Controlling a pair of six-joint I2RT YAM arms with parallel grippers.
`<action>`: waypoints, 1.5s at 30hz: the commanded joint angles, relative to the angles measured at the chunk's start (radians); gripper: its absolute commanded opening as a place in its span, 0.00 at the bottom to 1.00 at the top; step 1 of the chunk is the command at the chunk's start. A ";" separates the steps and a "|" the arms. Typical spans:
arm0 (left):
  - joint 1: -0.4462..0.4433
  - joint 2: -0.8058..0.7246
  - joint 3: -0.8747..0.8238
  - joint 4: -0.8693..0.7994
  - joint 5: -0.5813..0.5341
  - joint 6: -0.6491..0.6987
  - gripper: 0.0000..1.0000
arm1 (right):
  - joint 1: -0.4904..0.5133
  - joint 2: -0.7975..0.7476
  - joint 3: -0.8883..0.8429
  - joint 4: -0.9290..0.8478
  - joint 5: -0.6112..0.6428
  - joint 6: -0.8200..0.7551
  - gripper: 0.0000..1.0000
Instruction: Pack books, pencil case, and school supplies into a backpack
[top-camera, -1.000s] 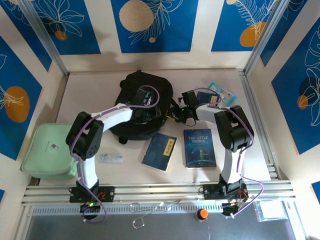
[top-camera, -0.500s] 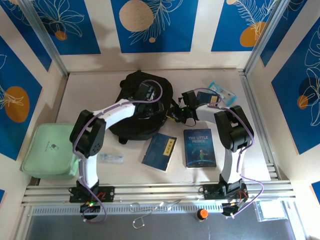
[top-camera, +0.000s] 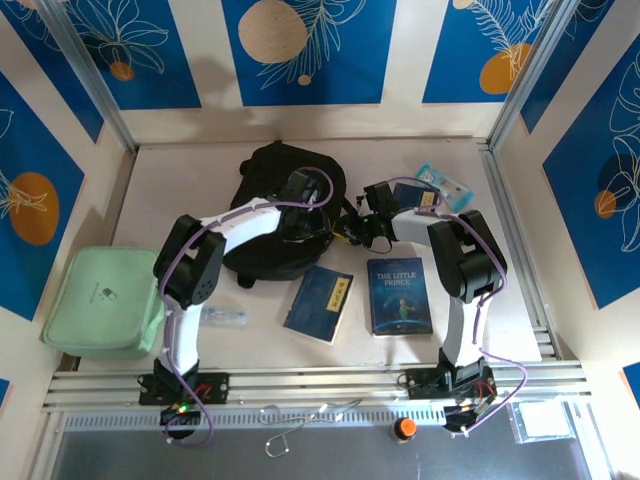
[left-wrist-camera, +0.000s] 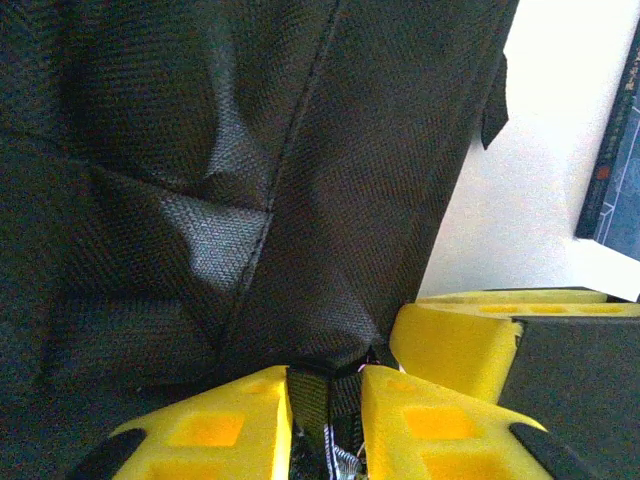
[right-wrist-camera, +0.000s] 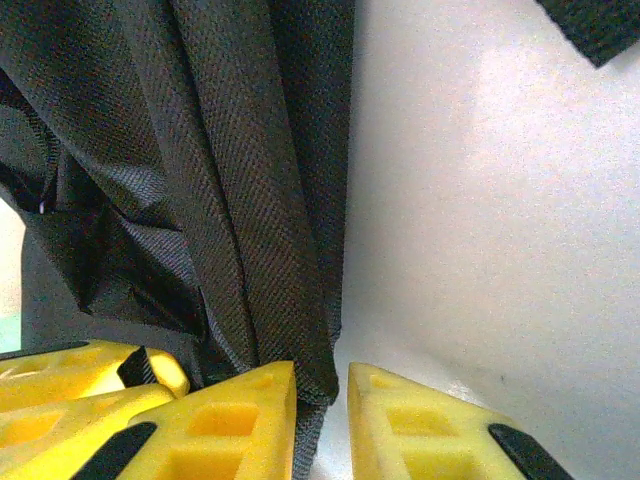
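Only the end of the backpack's side fold reaches the right gripper's fingers, so the robot should open them and pinch farther (right-wrist-camera: 272, 270) along the backpack's side fold.
The black backpack (top-camera: 265, 255) lies at the back middle of the table. My left gripper (top-camera: 318, 222) (left-wrist-camera: 325, 375) is at its right side, shut on a strip of black webbing. Close beside it, my right gripper (top-camera: 348, 232) (right-wrist-camera: 322, 375) has the backpack's fabric edge (right-wrist-camera: 300, 250) pinched between its yellow fingers. Two navy books lie in front: one with a yellow label (top-camera: 320, 303) and The Little Prince (top-camera: 399, 295). A third book (top-camera: 410, 194) sits partly under the right arm. The mint green pencil case (top-camera: 100, 298) rests at the left edge.
A small clear item (top-camera: 222, 317) lies near the left arm's base. A light blue packet (top-camera: 445, 187) sits at the back right. Metal rails (top-camera: 320, 380) run along the near edge, and walls close in the left, back and right.
The left arm's elbow has swung right and its gripper has shifted slightly right along the backpack. The right arm has held still.
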 joint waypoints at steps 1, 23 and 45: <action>-0.010 0.010 0.038 -0.025 0.016 0.029 0.22 | -0.001 0.033 -0.026 -0.044 -0.008 0.009 0.20; -0.015 0.063 0.077 -0.058 0.062 0.046 0.08 | -0.004 0.025 -0.025 -0.040 -0.019 0.015 0.20; -0.015 -0.170 -0.105 0.023 0.087 0.130 0.00 | -0.028 -0.042 -0.009 0.068 -0.112 0.042 0.47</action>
